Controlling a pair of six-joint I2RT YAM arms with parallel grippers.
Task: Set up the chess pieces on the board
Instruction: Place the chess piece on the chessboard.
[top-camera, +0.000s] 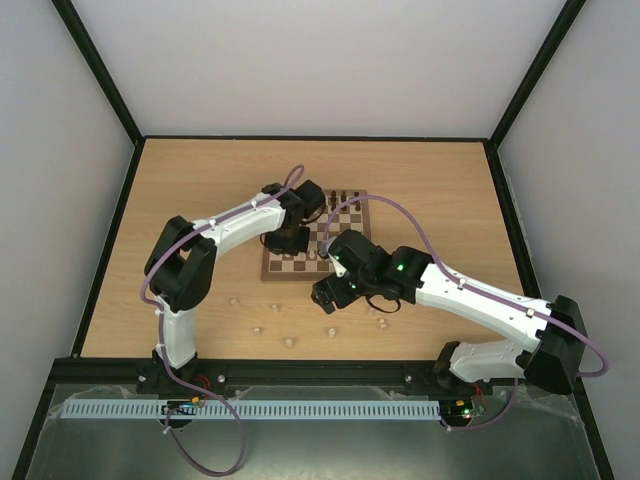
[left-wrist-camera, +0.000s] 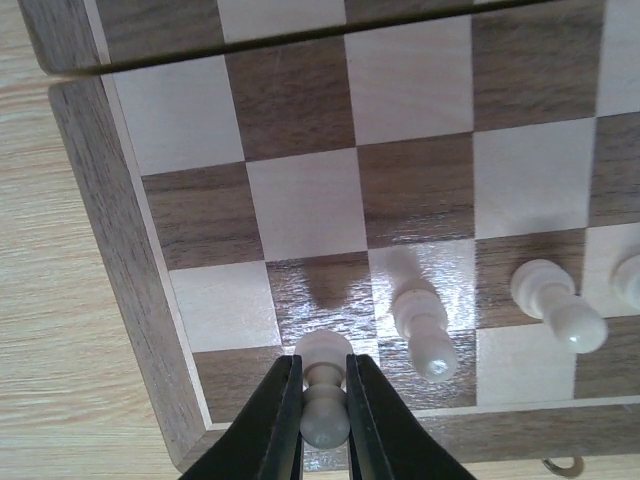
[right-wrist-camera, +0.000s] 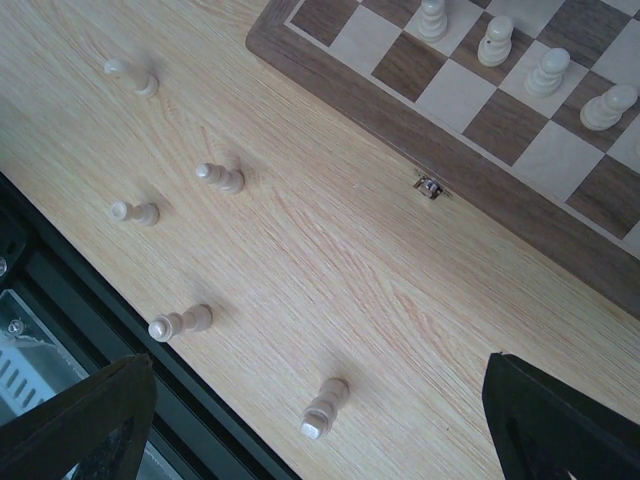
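Observation:
My left gripper holds the pale pawn. It will let the pawn go on the dark square (top-camera: 288, 255) (left-wrist-camera: 322, 302) next to the closest standing pawn.
The board (top-camera: 300, 268) lies mid-table, with dark pieces (top-camera: 345, 195) along its far edge. My left gripper (top-camera: 283, 243) is over the board's near left part. In the left wrist view it (left-wrist-camera: 322, 400) is shut on a pale pawn (left-wrist-camera: 325, 415), which it holds just above the board (left-wrist-camera: 300, 215). Three more pale pawns (left-wrist-camera: 425, 325) (left-wrist-camera: 560, 305) stand to its right, the last one cut by the edge of the view. My right gripper (top-camera: 322, 297) hovers open and empty over the table in front of the board. In its wrist view it (right-wrist-camera: 320, 425) is above a pale piece (right-wrist-camera: 325, 405).
Several pale pieces stand loose on the table in front of the board (right-wrist-camera: 135, 77) (right-wrist-camera: 222, 178) (right-wrist-camera: 135, 212) (right-wrist-camera: 180, 322), near the black front rail (right-wrist-camera: 90, 310). Pale pawns (right-wrist-camera: 495, 40) stand on the board's near rows. The board's latch (right-wrist-camera: 430, 186) faces the arms.

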